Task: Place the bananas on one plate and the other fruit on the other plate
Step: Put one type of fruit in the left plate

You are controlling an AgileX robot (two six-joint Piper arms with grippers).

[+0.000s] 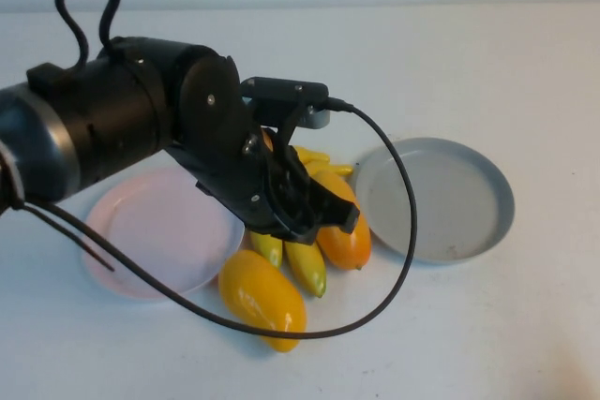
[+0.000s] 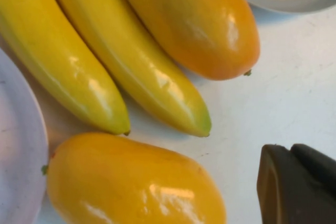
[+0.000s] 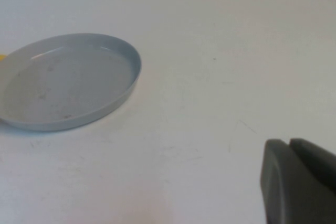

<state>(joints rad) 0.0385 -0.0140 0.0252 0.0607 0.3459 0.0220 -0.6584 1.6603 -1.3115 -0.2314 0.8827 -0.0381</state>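
Observation:
The orange fruit's middle (image 1: 344, 234) (image 2: 186, 11) is the next place my left gripper will go to and close on, with one finger between the orange fruit and the nearest banana.
Two yellow bananas (image 1: 307, 266) lie side by side between the pink plate (image 1: 155, 231) and the blue-grey plate (image 1: 441, 199), both bare. An orange mango-like fruit (image 1: 347, 239) lies against the bananas on the grey plate's side, and a golden one (image 1: 262, 299) lies nearer me. My left gripper (image 1: 339, 217) hangs shut and empty just above the bananas and the orange fruit. The left wrist view shows both bananas (image 2: 142, 66), the orange fruit (image 2: 194, 19), the golden fruit (image 2: 131, 182) and the shut left gripper (image 2: 291, 148). My right gripper (image 3: 289, 142) is shut over bare table beside the grey plate (image 3: 68, 80).
The left arm's black cable (image 1: 403, 231) loops down over the table in front of the fruit and across the grey plate's near edge. The white table (image 1: 469, 63) stretches behind and to the right of the plates.

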